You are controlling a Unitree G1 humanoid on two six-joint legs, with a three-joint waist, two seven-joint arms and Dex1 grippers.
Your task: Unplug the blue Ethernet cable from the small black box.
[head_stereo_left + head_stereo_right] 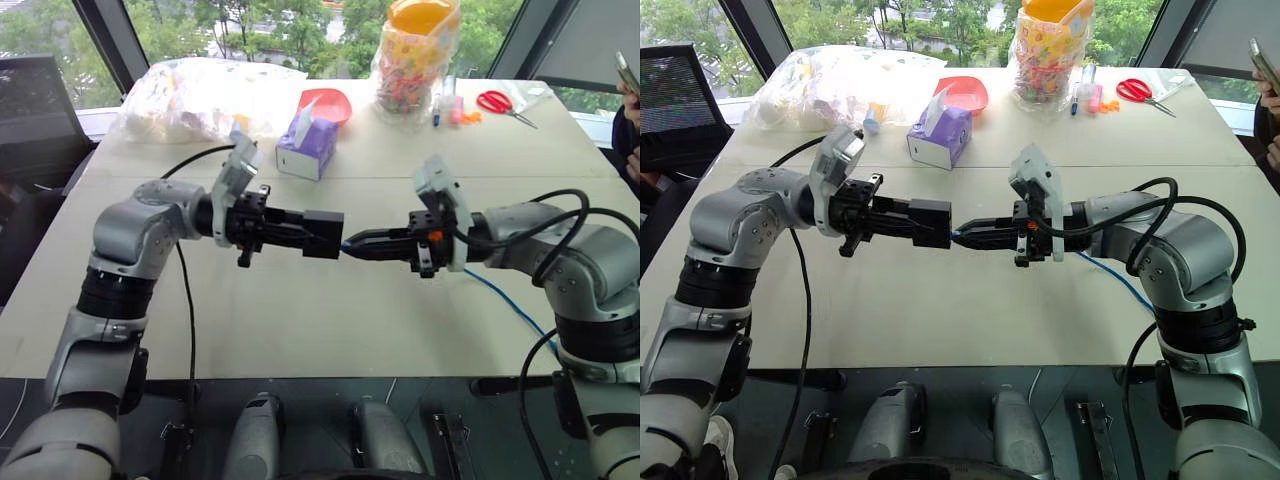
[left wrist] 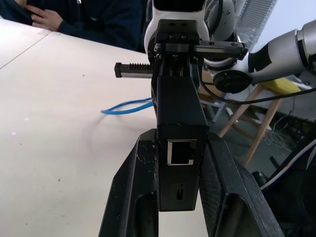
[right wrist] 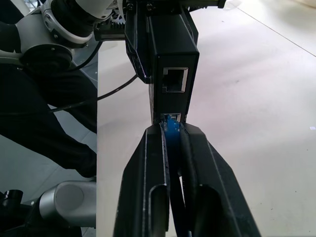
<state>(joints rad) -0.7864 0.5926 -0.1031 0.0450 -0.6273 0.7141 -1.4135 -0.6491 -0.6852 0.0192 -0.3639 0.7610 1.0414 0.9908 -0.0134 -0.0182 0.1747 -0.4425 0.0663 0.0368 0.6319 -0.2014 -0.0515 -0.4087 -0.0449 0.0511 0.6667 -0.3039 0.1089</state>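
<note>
My right gripper needs to let go of the blue Ethernet cable on the table just before its seam [image 1: 431, 202], facing the jar of sweets.
Above the middle of the table, my left gripper [image 1: 305, 232] is shut on the small black box [image 1: 323, 235], holding it level. The left wrist view has the box [image 2: 180, 113] clamped between both fingers [image 2: 140, 187], an empty port facing the camera. My right gripper [image 1: 354, 245] points at the box's end from the other side. Its fingers [image 3: 153, 163] are shut on the clear plug of the blue Ethernet cable [image 3: 171, 123], which sits in the box's [image 3: 170, 49] lower port. The rest of the blue cable [image 1: 505, 300] trails over the table under my right arm.
At the back of the table [image 1: 300, 320] stand a purple tissue box [image 1: 308, 145], a red bowl [image 1: 330, 103], a filled plastic bag [image 1: 200, 95], a jar of sweets [image 1: 415, 60], pens [image 1: 447, 100] and red scissors [image 1: 505, 105]. A person [image 1: 628, 110] sits at the right edge.
</note>
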